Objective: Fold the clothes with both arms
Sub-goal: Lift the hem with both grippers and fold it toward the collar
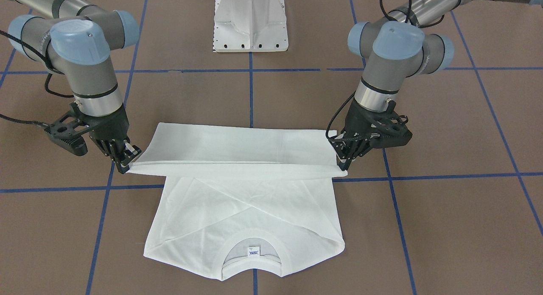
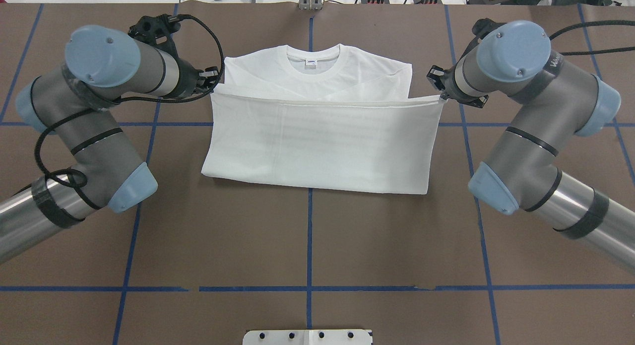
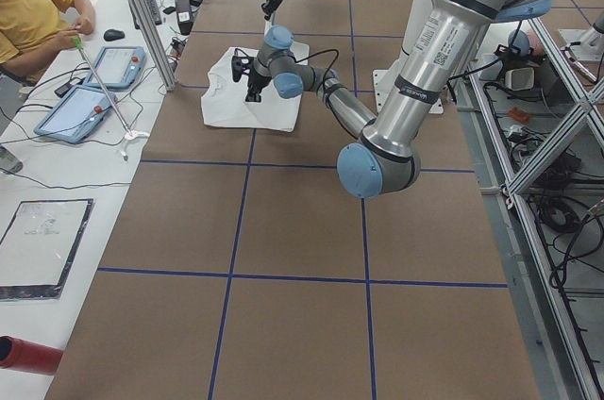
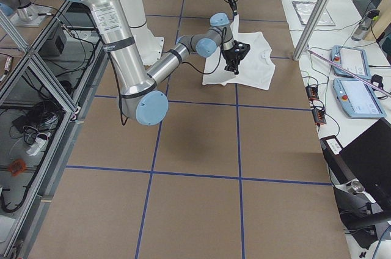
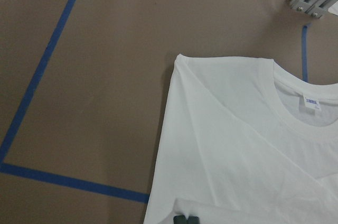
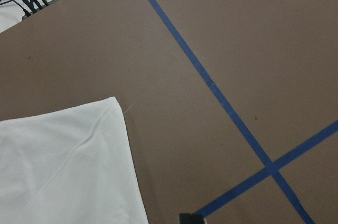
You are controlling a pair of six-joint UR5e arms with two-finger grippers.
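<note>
The robot's left gripper needs to release the hem corner, now raised and held taut, on the T-shirt's outer shoulder corner (image 1: pixel 347 247) (image 5: pixel 178 60), on its own side of the collar.
A white long-sleeved T-shirt (image 2: pixel 317 141) lies mid-table with its ribbed collar (image 2: pixel 313 62) and blue-printed label (image 1: pixel 253 252) pointing away from the robot. The sleeves are folded in across the body. The bottom half is raised and doubled over toward the collar, its hem held taut as a straight edge. My left gripper (image 2: pixel 211 85) is shut on one hem corner, also seen as the left gripper (image 1: pixel 344 161). My right gripper (image 2: pixel 440 96) is shut on the other corner, also seen as the right gripper (image 1: pixel 126 161). The left wrist view shows the T-shirt (image 5: pixel 237 145) spread below.
The white pedestal base (image 1: pixel 250 23) stands at the robot's side of the table. Blue tape lines (image 2: pixel 310 236) grid the brown surface. A person (image 3: pixel 38 13) sits at a side bench with tablets (image 3: pixel 75 112), and a single aluminium post stands at the far edge.
</note>
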